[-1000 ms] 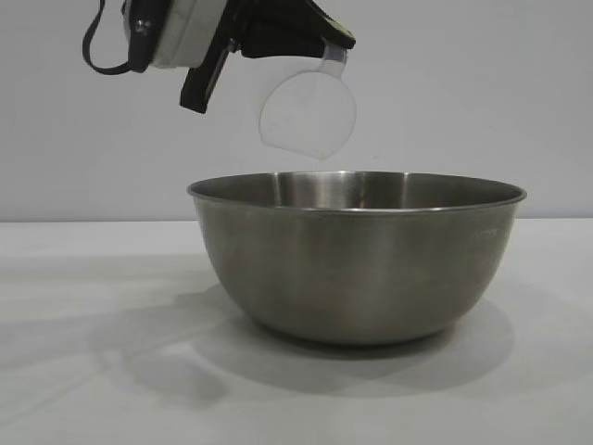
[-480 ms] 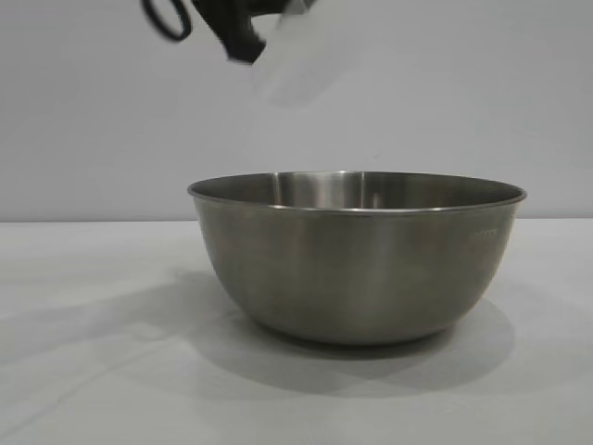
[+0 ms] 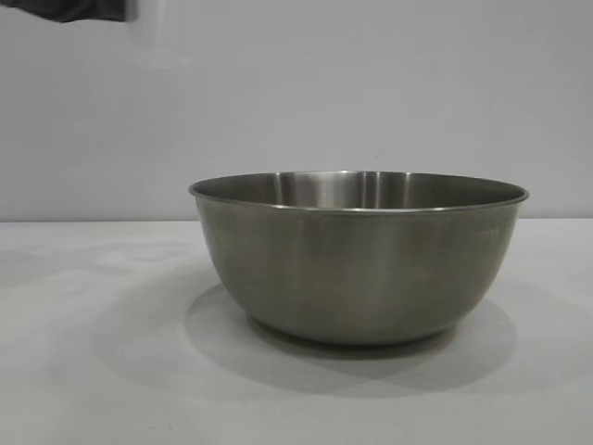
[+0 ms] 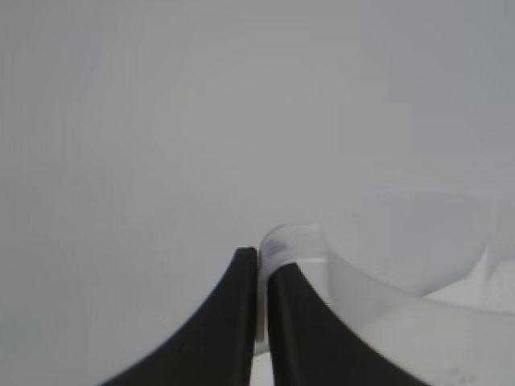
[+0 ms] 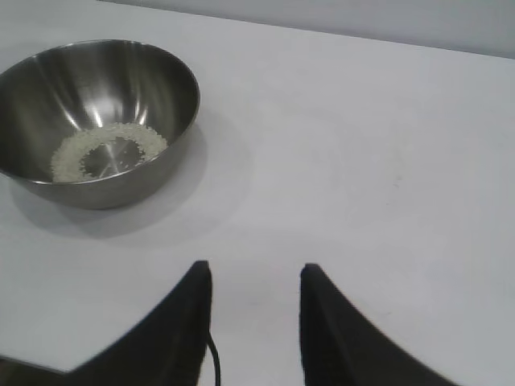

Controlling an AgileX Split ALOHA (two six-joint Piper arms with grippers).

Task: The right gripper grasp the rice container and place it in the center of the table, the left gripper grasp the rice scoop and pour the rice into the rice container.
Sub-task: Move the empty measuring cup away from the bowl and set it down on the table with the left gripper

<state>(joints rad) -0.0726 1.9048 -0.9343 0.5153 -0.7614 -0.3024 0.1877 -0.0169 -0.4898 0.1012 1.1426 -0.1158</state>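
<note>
Next, my left gripper lets go of the rice scoop on the bare white table (image 3: 74, 305) beside the rice container, below the dark arm. The scoop is held high against the wall now.
The rice container (image 3: 357, 264), a large steel bowl, stands on the white table (image 3: 93, 380). The right wrist view looks into the rice container (image 5: 48, 88) and shows a ring of rice (image 5: 68, 154) on its bottom. My left gripper (image 4: 261, 265) is shut on the handle of the translucent rice scoop (image 4: 402, 310), held high against the plain wall. Only a dark part of the left arm (image 3: 65, 9) shows at the exterior view's top left corner. My right gripper (image 5: 253, 277) hangs open over bare table, well away from the bowl, with nothing between its fingers.
The white table (image 5: 362, 161) stretches wide around the bowl. A plain grey wall stands behind it.
The left gripper, with the scoop, has risen and swung left from above the bowl, almost leaving the exterior view. The bowl and the right gripper have not moved.
</note>
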